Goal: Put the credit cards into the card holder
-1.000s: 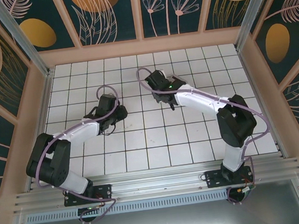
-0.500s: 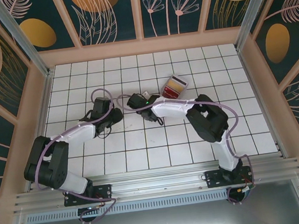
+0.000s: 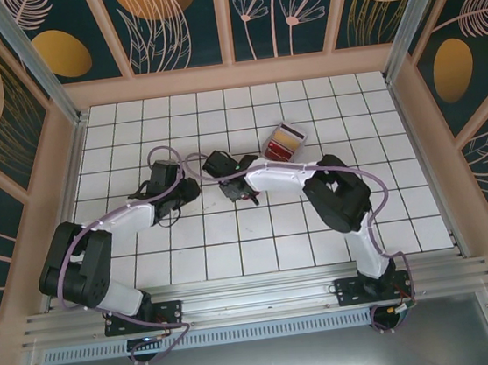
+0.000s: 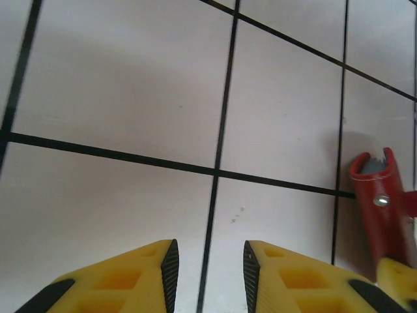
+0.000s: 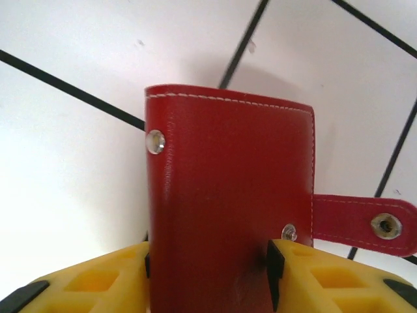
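The closed card holder has both side edges clamped in my right gripper, so my left gripper should hold the card holder's spine while my right gripper takes the snap tab (image 5: pixel 361 222).
The card holder (image 5: pixel 228 195), a red folded wallet with its snap tab (image 5: pixel 365 225) sticking out to the right, sits between the fingers of my right gripper (image 5: pixel 208 280), whose pads press on both of its side edges. From above, the right gripper (image 3: pixel 238 192) is left of centre on the table. The credit cards (image 3: pixel 283 141), red and yellow, lie in a clear box behind it. My left gripper (image 4: pixel 208 274) is open over bare tile, nothing between its pads. The card holder (image 4: pixel 381 215) stands just to its right, and from above the left gripper (image 3: pixel 190 191) faces the right one.
The clear plastic box (image 3: pixel 296 132) stands on the white tiled table (image 3: pixel 235 254), right of and behind the two grippers. Wooden walls (image 3: pixel 75 166) enclose the table on three sides. A yellow finger of the right gripper (image 4: pixel 399 277) shows at the left wrist view's lower right corner.
My right arm has swung left from over the clear box, uncovering it and the cards, and its jaws have widened around the card holder. The left arm has barely moved.
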